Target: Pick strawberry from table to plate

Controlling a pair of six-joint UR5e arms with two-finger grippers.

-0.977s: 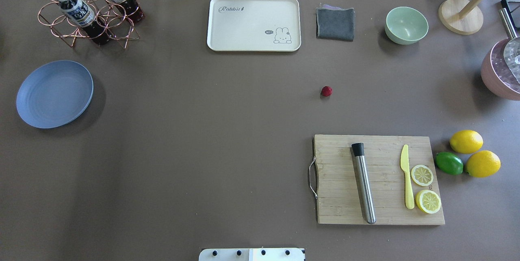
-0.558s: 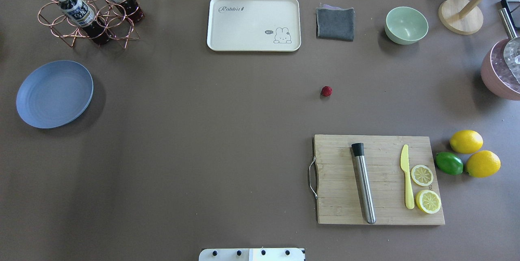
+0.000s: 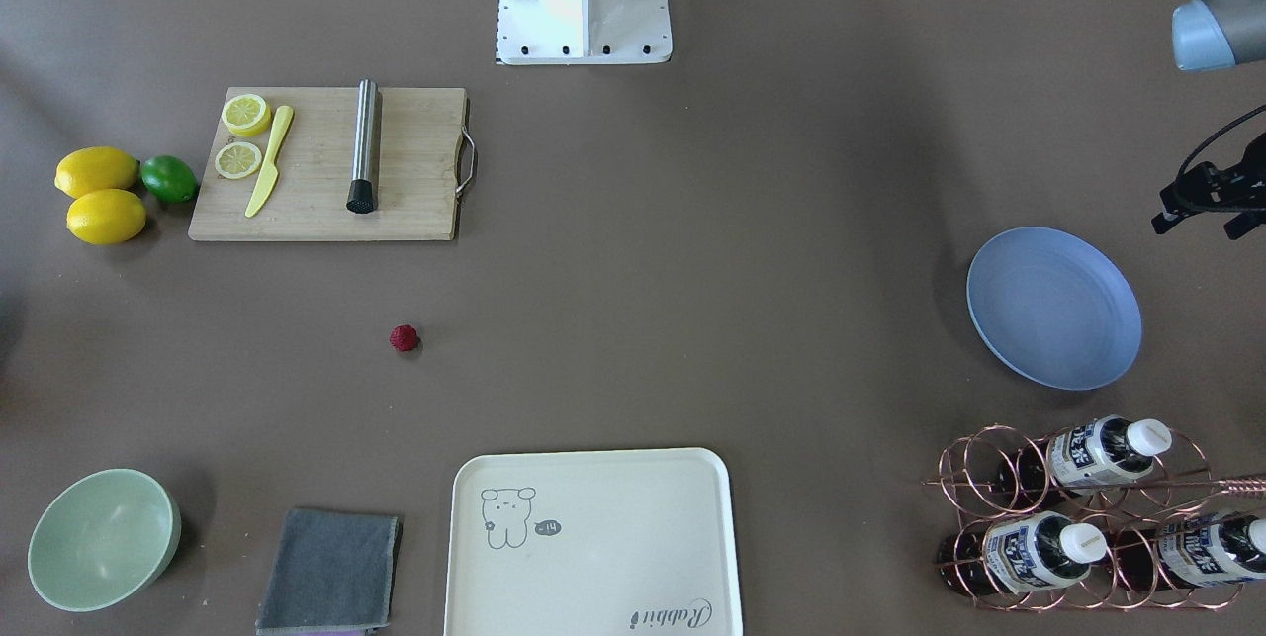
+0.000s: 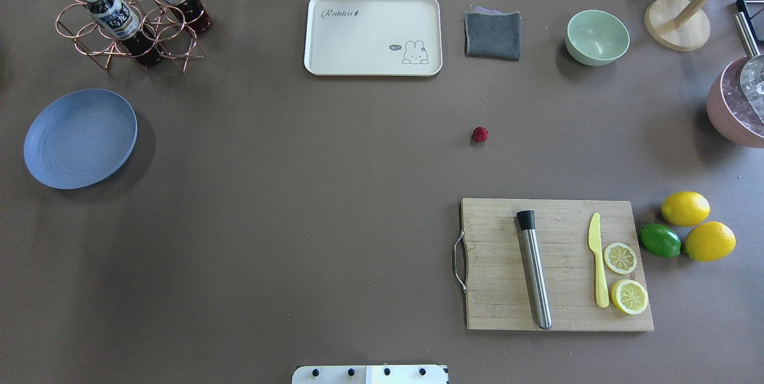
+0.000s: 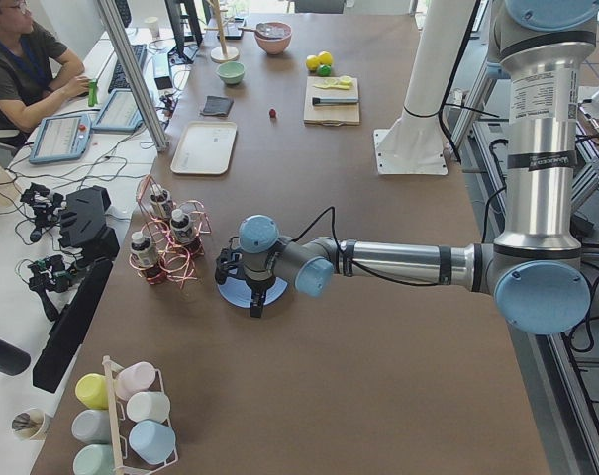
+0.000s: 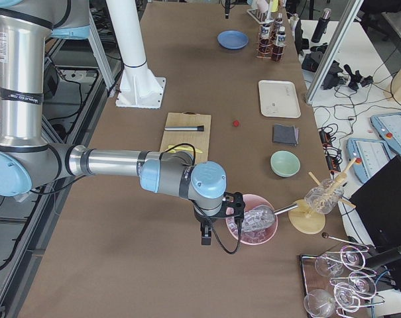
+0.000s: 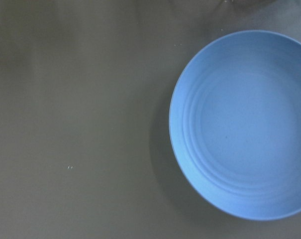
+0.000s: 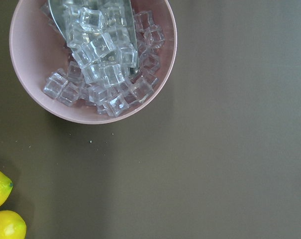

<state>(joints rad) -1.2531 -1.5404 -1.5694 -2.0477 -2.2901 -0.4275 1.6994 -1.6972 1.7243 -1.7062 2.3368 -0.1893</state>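
My left gripper will grip the blue-grey plate's rim (image 3: 1134,294) (image 7: 172,139) next, on the side that faces away from the raspberry.
The raspberry (image 4: 479,134), small and dark red, lies on the bare table (image 4: 298,193) left of centre, seen from the front (image 3: 404,338). The blue-grey plate (image 4: 80,138) rests at the far left edge with nothing on it; the left wrist view looks straight down on the plate (image 7: 245,124). My left gripper (image 3: 1202,211) hovers open beside the plate, far from the berry. My right gripper (image 6: 203,235) hangs open by the pink bowl.
A cutting board (image 4: 495,264) with a steel muddler, a yellow knife and lemon slices lies near the berry. Lemons (image 4: 685,208) and a lime (image 4: 659,240) sit to its right. Cream tray (image 4: 373,34), grey cloth (image 4: 492,34), green bowl (image 4: 597,37), bottle rack (image 4: 128,14), pink ice bowl (image 8: 31,59).
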